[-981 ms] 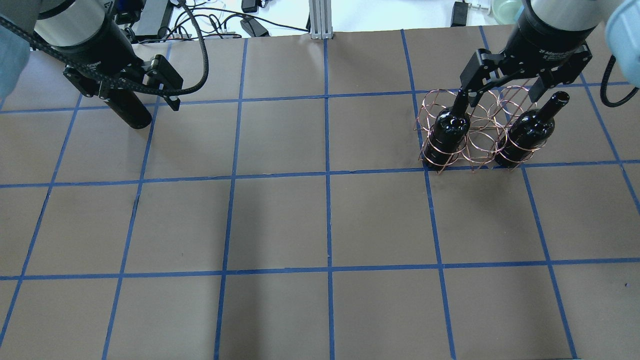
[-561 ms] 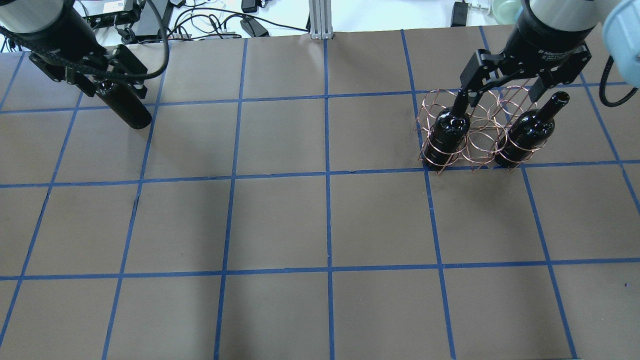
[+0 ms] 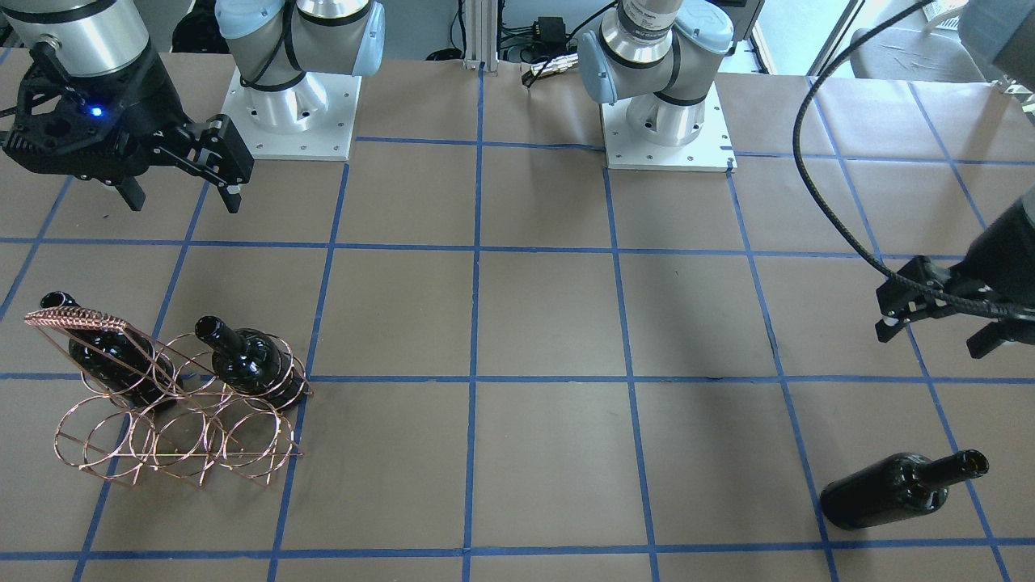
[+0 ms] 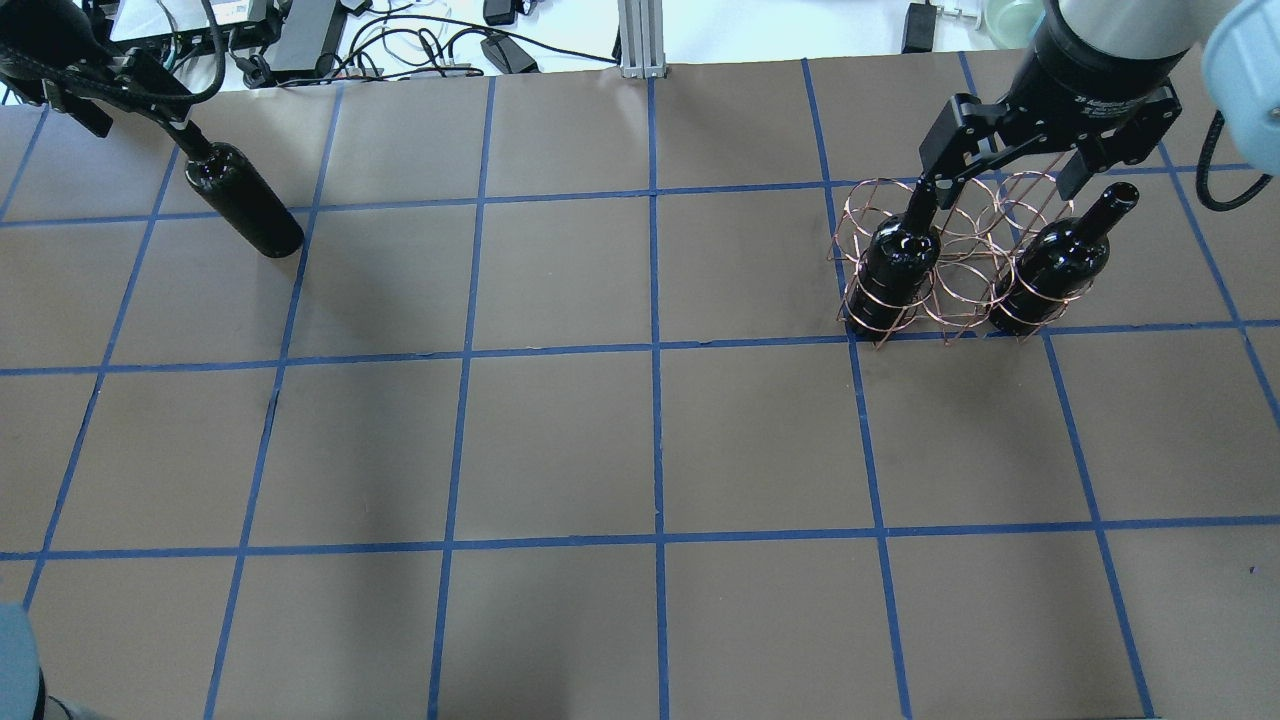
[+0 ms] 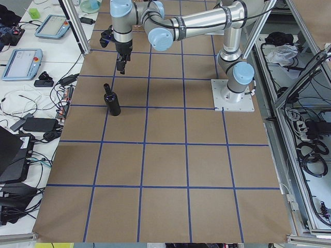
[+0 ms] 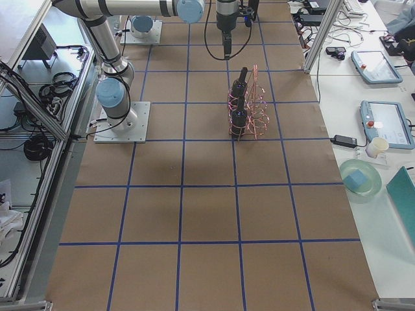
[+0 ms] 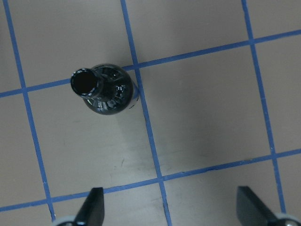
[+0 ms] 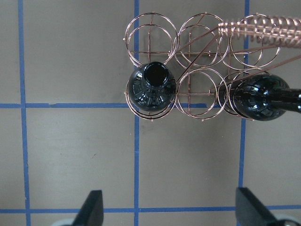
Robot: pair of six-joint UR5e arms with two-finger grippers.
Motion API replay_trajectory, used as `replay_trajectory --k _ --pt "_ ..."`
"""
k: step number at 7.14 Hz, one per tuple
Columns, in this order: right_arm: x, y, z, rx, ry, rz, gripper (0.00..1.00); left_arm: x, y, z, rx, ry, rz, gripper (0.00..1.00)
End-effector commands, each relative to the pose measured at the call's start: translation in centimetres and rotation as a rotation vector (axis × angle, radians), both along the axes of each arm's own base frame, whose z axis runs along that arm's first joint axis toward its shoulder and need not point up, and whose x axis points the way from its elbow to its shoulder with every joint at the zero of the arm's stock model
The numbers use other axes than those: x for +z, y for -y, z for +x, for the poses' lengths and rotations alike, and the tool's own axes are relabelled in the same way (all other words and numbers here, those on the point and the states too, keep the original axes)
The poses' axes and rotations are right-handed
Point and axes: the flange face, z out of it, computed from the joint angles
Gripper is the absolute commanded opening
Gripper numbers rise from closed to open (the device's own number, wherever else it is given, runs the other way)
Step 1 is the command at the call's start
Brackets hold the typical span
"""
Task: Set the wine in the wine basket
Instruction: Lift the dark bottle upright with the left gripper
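Note:
The black wine bottle stands alone on the table, and my left gripper will next go to its neck (image 3: 943,471) (image 7: 94,87) and close there.
One black wine bottle (image 4: 243,203) stands upright and alone on the table at the far left; it also shows in the front view (image 3: 893,493) and from above in the left wrist view (image 7: 103,90). My left gripper (image 4: 125,100) is open and empty, up and off to the side of this bottle, with its fingertips (image 7: 94,207) wide apart. The copper wire wine basket (image 4: 960,262) stands at the right with two black bottles (image 8: 151,88) (image 8: 256,96) in its rings. My right gripper (image 4: 1005,180) hangs open and empty above the basket.
The brown table (image 4: 650,440) carries a grid of blue tape. Cables and power bricks (image 4: 420,45) lie past its far edge. Both robot bases (image 3: 291,105) stand at the near side of the table. Several basket rings (image 8: 202,33) hold nothing.
My left gripper has moved toward the far left, still open and empty. The bottle stays standing. The right arm and basket have not moved.

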Motion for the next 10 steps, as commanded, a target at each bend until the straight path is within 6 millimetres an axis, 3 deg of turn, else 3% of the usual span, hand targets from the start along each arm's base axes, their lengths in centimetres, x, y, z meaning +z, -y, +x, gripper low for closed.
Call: replay_trajectory --k 1,4,10 --pt "-0.8 0.3 0.0 -0.001 0.001 0.018 1.0 -2.7 3.9 2.8 -0.047 0.015 -0.02 1.0" --pt "-0.8 0.4 0.0 -0.001 -0.001 0.014 1.0 -5.9 5.9 4.1 -0.038 0.001 -0.026 1.0" --pt "-0.9 0.6 -0.1 0.012 0.001 0.009 1.0 -9.0 8.2 4.8 -0.031 -0.026 -0.034 1.0"
